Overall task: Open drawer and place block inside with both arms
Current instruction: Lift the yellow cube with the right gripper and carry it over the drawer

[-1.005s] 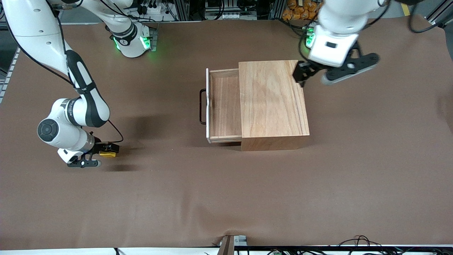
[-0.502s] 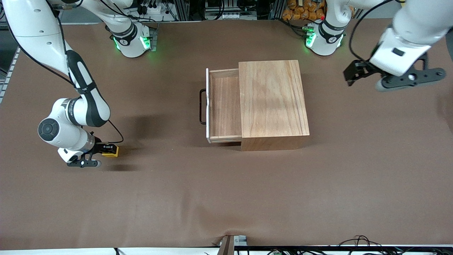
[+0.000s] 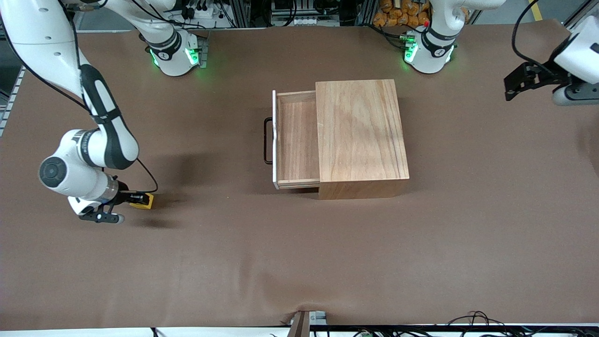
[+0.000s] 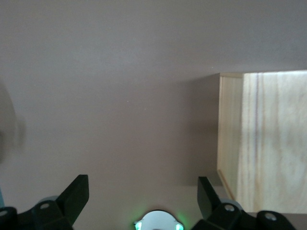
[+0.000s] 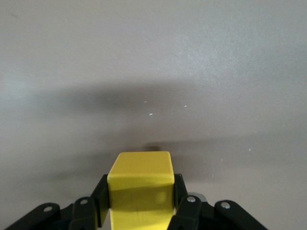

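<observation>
The yellow block, now held low over the brown table, will go down from my right gripper onto the drawer's bare tray [image 3: 292,150] near its handle panel.
The small yellow block [image 3: 143,201] is clamped between the black fingers of my right gripper [image 3: 135,200], low over the brown table toward the right arm's end. In the right wrist view the block [image 5: 140,179] fills the gap of the right gripper [image 5: 140,196]. The drawer [image 3: 297,135] is pulled out of the light-wood box [image 3: 360,135], with its tray bare and its black loop handle [image 3: 267,140] facing the right arm's end. My left gripper [image 3: 512,89] hangs open over the table toward the left arm's end, away from the box. In its own view the left gripper [image 4: 142,194] holds nothing.
Brown cloth covers the table [image 3: 299,262]. The two green-lit arm bases [image 3: 175,54] [image 3: 428,49] stand along its edge farthest from the front camera. One end of the box [image 4: 268,143] shows in the left wrist view. Cables lie past the table's near edge.
My left gripper has swung from over the box's corner out toward the left arm's end of the table. The right gripper has shut on the block and shifted slightly toward the right arm's end.
</observation>
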`<state>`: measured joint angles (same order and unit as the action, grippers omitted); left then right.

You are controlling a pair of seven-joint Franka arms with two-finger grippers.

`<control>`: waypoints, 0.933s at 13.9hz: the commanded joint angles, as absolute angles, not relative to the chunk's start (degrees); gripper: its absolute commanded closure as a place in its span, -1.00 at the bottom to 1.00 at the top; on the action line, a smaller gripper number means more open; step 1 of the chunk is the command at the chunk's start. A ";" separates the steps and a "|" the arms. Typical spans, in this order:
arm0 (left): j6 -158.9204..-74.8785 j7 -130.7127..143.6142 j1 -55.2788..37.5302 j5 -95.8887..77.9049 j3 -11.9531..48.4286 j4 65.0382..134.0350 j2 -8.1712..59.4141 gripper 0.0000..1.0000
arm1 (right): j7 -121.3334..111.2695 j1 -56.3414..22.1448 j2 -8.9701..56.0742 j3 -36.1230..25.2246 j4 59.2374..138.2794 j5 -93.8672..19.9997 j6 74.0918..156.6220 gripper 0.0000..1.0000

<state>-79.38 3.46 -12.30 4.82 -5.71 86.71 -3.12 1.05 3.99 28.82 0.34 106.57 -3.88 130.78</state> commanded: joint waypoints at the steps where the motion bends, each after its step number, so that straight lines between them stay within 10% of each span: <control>1: -80.41 -3.31 -7.31 4.22 -5.10 90.25 -5.53 -1.00 | 2.02 3.78 27.33 1.76 96.28 -5.89 113.53 1.00; 13: -85.96 -2.58 -8.61 1.50 -3.26 89.03 -2.11 -1.00 | 14.00 -15.27 24.96 11.42 78.84 -6.94 95.45 1.00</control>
